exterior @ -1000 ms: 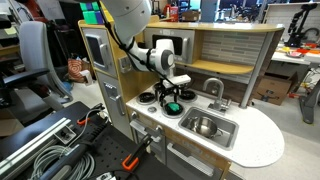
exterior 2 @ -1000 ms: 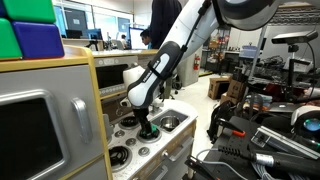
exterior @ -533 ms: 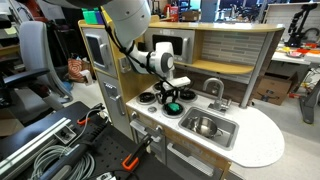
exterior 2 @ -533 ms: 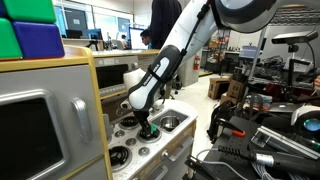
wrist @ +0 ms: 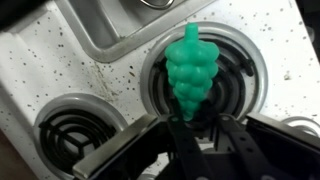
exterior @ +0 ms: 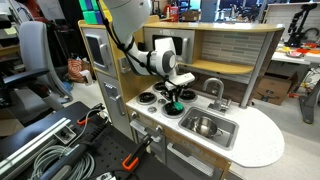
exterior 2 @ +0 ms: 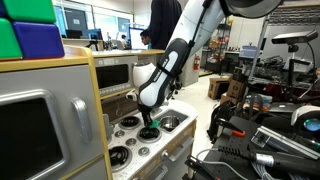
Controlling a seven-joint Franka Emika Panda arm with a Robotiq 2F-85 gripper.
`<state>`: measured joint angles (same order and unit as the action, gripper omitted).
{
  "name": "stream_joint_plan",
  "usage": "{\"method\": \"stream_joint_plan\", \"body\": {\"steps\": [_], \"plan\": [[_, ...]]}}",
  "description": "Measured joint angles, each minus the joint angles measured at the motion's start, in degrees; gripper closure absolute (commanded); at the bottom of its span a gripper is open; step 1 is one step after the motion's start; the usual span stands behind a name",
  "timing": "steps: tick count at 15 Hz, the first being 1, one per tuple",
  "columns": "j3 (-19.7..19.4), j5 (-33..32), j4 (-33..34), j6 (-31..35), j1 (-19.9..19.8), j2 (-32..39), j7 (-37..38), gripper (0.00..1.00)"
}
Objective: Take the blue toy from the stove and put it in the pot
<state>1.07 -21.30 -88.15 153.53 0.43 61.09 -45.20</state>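
Note:
My gripper is going to the silver sink basin (exterior: 202,127). It will release the green toy inside the shiny steel pot there.
The toy (wrist: 187,68), a bumpy green-teal piece, is over a black burner (wrist: 232,88) of the white stove (wrist: 60,75) in the wrist view. My gripper (wrist: 205,128) is shut on its lower end, with a dark finger on each side. Both exterior views show the gripper (exterior: 175,97) (exterior 2: 148,122) pointing down at the burner nearest the sink, and the toy (exterior: 176,105) (exterior 2: 148,131) shows green under it. The shiny steel pot (exterior: 148,97) (exterior 2: 168,124) stands in the sink beside the stove. I cannot tell whether the toy still touches the burner.
The silver sink basin (exterior: 205,125) (exterior 2: 171,122) lies right beside the toy's burner, with a tap (exterior: 213,88) behind it. A grey microwave (exterior 2: 40,120) and cabinet wall flank the stove. Another burner (wrist: 75,128) lies close by.
The jaws have closed from wide open onto the toy. The arm's wrist has shifted slightly upward; the toy stays over the same burner.

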Motion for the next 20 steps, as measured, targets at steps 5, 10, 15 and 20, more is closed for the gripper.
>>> {"method": "stream_joint_plan", "body": {"steps": [5, 10, 15, 20], "plan": [[-4.31, -0.66, -7.09, 5.84, -0.17, -5.0, 5.27, 0.94], [-7.14, -0.22, -4.3, 2.85, -2.05, -4.44, 12.44, 0.94], [-7.73, 0.25, 8.62, -8.64, -4.52, 1.9, 15.93, 0.94], [-8.15, 0.17, 18.9, -18.94, -4.44, 8.71, 17.42, 0.94]]}}
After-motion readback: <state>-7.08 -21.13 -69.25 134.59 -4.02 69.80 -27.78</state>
